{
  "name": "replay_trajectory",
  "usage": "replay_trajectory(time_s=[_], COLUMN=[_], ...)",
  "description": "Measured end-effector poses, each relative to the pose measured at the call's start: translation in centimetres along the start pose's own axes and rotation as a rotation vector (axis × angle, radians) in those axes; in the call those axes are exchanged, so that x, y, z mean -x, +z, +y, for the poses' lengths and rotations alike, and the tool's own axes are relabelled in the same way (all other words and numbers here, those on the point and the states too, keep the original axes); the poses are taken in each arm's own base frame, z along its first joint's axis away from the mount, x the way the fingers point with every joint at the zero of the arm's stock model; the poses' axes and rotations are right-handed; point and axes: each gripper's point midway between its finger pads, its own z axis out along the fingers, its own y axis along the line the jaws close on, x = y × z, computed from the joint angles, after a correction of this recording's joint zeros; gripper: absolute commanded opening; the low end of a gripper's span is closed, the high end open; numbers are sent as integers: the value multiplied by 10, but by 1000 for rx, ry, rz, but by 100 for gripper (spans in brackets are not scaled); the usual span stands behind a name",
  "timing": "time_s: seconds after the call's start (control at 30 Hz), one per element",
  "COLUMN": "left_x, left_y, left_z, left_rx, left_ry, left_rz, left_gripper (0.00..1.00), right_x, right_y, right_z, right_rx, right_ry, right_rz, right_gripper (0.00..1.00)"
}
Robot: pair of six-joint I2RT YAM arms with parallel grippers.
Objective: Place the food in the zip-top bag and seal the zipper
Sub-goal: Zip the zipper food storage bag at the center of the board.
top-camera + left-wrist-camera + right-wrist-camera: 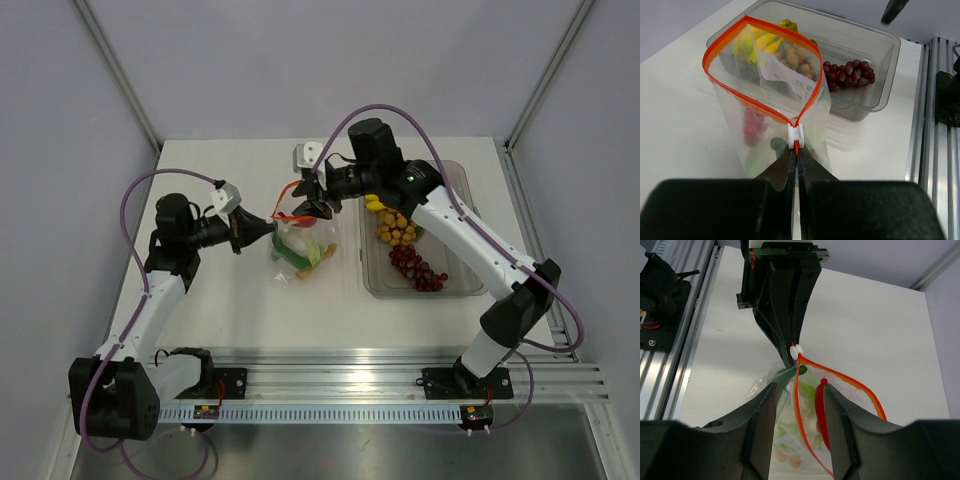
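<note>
The white slider [273, 218] [796, 351] is at the end of the bag's red zipper, beside my left gripper's fingers. My right gripper needs to close on it next.
The clear zip-top bag [298, 248] stands on the table with its mouth open. Its red zipper [720, 45] forms a wide loop. My left gripper [795, 150] is shut on the zipper's end, right under the white slider [795, 136]. My right gripper [800, 387] is open and empty, just above the bag's mouth. Inside the bag are the red chilli [821, 412], green vegetables [812, 390] and orange pieces [785, 458]. Yellow bananas [762, 42], the brown ball cluster [795, 57] and dark red grapes [847, 74] lie in the tub.
The clear rigid tub [455, 190] sits right of the bag, close to it. An aluminium rail [380, 385] runs along the table's near edge, holding both arm bases. Walls enclose the table at the back and both sides.
</note>
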Motion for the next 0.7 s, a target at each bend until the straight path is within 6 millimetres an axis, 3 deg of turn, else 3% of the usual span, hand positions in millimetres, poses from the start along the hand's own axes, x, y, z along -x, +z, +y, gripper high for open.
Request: replay_trajectory(time_s=[0.2, 0.7], left_x=[-3, -9], left_y=[-4, -10], left_z=[-1, -2], left_rx=[4, 5], left_ry=[9, 5], left_rz=[12, 29], left_gripper=[0, 0], right_x=[-16, -33], right_y=[38, 77], right_z=[8, 18], right_rx=[123, 285], right_ry=[-51, -66], right_rz=[37, 63], right_gripper=[55, 57])
